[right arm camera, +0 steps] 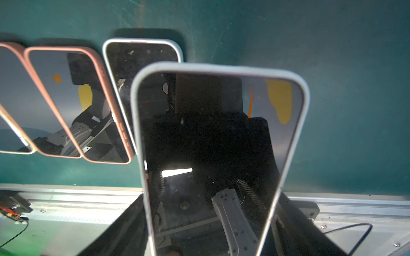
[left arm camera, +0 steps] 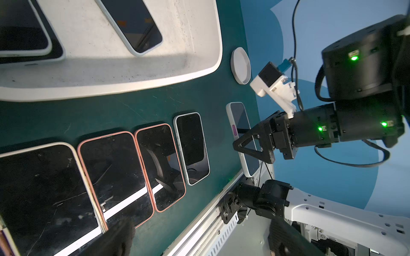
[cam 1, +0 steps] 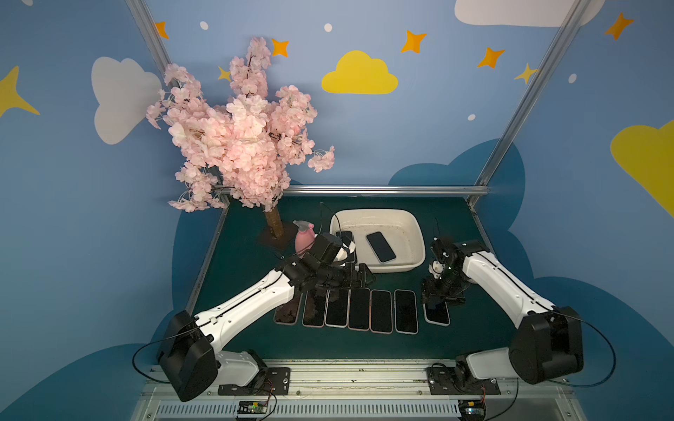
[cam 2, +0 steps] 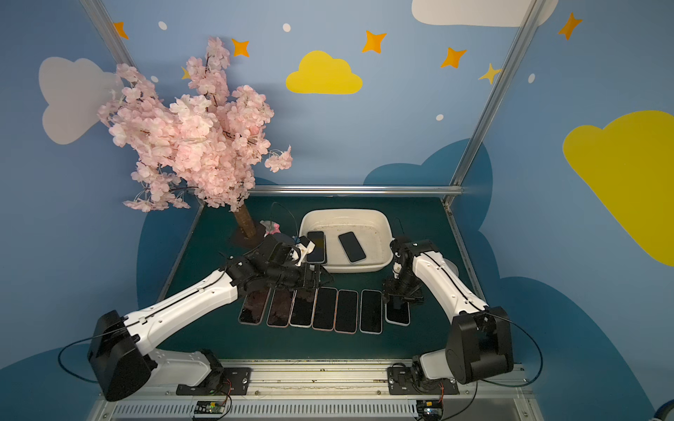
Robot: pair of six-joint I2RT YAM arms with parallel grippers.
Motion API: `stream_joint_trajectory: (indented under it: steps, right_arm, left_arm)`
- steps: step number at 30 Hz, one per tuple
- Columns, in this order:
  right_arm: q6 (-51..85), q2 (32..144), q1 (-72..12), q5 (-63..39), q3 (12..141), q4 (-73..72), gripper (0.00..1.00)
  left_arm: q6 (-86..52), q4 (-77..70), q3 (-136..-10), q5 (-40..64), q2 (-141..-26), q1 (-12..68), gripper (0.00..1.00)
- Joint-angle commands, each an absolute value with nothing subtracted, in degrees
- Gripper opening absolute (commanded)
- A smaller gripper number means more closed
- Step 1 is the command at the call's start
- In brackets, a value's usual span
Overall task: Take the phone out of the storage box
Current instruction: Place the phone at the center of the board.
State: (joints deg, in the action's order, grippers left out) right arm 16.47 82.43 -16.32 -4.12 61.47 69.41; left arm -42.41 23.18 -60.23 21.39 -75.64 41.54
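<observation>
The white-cased phone, now held low over the mat, will be let go by my right gripper on the mat (cam 1: 427, 315) (right arm camera: 219, 106), against the nearest phone in the row.
The cream-white storage box (cam 1: 375, 212) (cam 2: 346, 212) stands at the back middle of the green mat. A dark phone (cam 1: 381, 247) (cam 2: 352, 247) (left arm camera: 135, 24) lies flat inside it. A second phone (cam 2: 316, 247) lies by the box's left wall, partly hidden behind my left wrist. My left gripper (cam 1: 363, 277) (left arm camera: 199, 239) hovers open and empty just before the box's near wall. My right gripper (cam 1: 439, 299) (right arm camera: 209, 221) is shut on a pale-cased phone (cam 1: 436, 314) (right arm camera: 210, 137) at the right end of the row, low over the mat.
Several phones (cam 1: 359, 310) (left arm camera: 159, 166) lie side by side in a row near the front. A pink spray bottle (cam 1: 304, 237) and a blossom tree (cam 1: 237, 138) stand at the back left. A white round dish (left arm camera: 240, 65) sits right of the box.
</observation>
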Motion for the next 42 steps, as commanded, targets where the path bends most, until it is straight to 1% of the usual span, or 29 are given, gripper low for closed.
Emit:
stream_joint_trajectory:
  steps: [1, 12, 24, 30, 35, 42]
  right_arm:
    - [16.54, 84.57, -16.18, -3.13, 61.52, 69.02, 0.7]
    - [16.87, 93.9, -16.17, -2.46, 61.18, 68.81, 0.7]
    - [16.92, 100.07, -16.32, -1.43, 61.69, 68.34, 0.7]
    - [16.96, 102.33, -16.69, -0.64, 61.87, 67.94, 0.71]
    - [17.0, 104.08, -17.05, -0.28, 61.83, 67.41, 0.75]
    - [16.94, 106.31, -17.15, -0.48, 61.8, 66.74, 0.76]
  left_arm:
    - [-41.53, 25.19, -58.01, 20.23, -72.5, 40.5, 0.99]
    - [-41.83, 26.8, -51.15, 19.24, -62.57, 34.76, 0.99]
    - [-41.42, 30.05, -47.11, 20.1, -54.5, 30.23, 0.99]
    - [-40.65, 31.5, -46.05, 21.12, -52.26, 27.58, 0.99]
    - [-40.25, 31.85, -46.1, 21.86, -51.94, 26.38, 0.99]
    - [-39.81, 32.74, -46.37, 22.19, -51.65, 25.52, 0.99]
